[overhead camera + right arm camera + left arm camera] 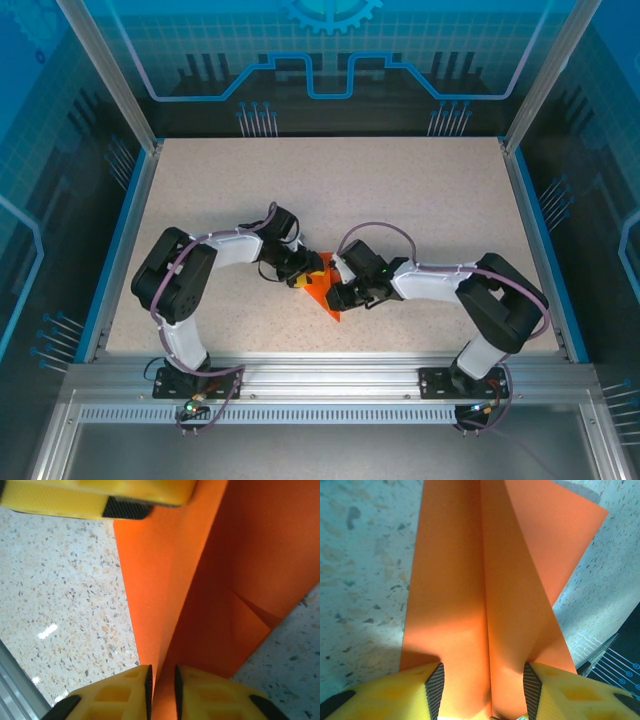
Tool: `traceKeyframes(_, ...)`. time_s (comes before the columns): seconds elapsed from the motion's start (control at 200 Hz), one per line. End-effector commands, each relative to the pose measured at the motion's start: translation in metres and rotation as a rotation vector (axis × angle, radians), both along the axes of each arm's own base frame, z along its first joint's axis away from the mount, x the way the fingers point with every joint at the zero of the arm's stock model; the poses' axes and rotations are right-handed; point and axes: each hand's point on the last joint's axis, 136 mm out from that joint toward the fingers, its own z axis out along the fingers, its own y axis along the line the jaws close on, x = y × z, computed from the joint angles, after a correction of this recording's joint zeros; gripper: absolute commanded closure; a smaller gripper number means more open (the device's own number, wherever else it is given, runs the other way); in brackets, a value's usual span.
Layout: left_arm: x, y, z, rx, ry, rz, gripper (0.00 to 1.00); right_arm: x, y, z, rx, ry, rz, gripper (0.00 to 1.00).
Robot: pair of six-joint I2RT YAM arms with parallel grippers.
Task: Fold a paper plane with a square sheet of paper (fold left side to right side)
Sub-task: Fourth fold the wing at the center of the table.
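Note:
The fold stands up while my right gripper's fingers are near the paper's narrow tip, so my right gripper should open and grab the raised fold closer to my left gripper (201, 535).
The square sheet of paper (325, 300), bright orange and creased into a narrow pointed shape, lies on the table between my two grippers. In the left wrist view the paper (465, 580) runs away from me with a centre crease, one flap lifted at the right. My left gripper (484, 687) is open, its pads wide apart astride the crease and over the paper. In the right wrist view a raised fold of the paper (240, 580) passes between the pads of my right gripper (162, 685), which stand slightly apart, open. From above, the left gripper (303, 277) and the right gripper (336, 291) almost touch.
The speckled table (400, 200) has blue side rails and an aluminium frame (330, 375) along the near edge. A yellow finger of the left gripper (100, 500) crosses the top of the right wrist view, close to the paper.

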Motion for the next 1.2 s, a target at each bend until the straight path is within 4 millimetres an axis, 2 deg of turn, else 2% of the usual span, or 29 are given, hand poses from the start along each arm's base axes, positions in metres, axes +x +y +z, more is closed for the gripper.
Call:
traceKeyframes(0.0, -0.010, 0.010, -0.019, 0.078, 0.063, 0.015, 0.50, 0.008, 0.005, 0.026, 0.081, -0.015, -0.002, 0.73)
traceKeyframes(0.175, -0.010, 0.010, -0.019, 0.076, 0.062, 0.012, 0.50, 0.026, -0.001, 0.049, 0.154, -0.017, -0.039, 0.66)
traceKeyframes(0.295, -0.009, 0.009, -0.018, 0.075, 0.059, 0.014, 0.50, 0.039, -0.006, 0.055, 0.180, -0.002, -0.062, 0.65)
traceKeyframes(0.48, -0.009, 0.009, -0.018, 0.073, 0.059, 0.013, 0.50, 0.047, 0.004, 0.051, 0.214, 0.033, -0.063, 0.65)
traceKeyframes(0.665, -0.009, 0.009, -0.017, 0.072, 0.059, 0.013, 0.50, 0.050, 0.010, 0.039, 0.226, 0.069, -0.081, 0.65)
traceKeyframes(0.87, -0.009, 0.009, -0.016, 0.072, 0.055, 0.011, 0.50, 0.046, 0.013, 0.028, 0.211, 0.099, -0.072, 0.73)
traceKeyframes(1.195, -0.010, 0.010, -0.017, 0.077, 0.060, 0.011, 0.50, 0.043, 0.005, 0.018, 0.155, 0.106, -0.074, 0.87)
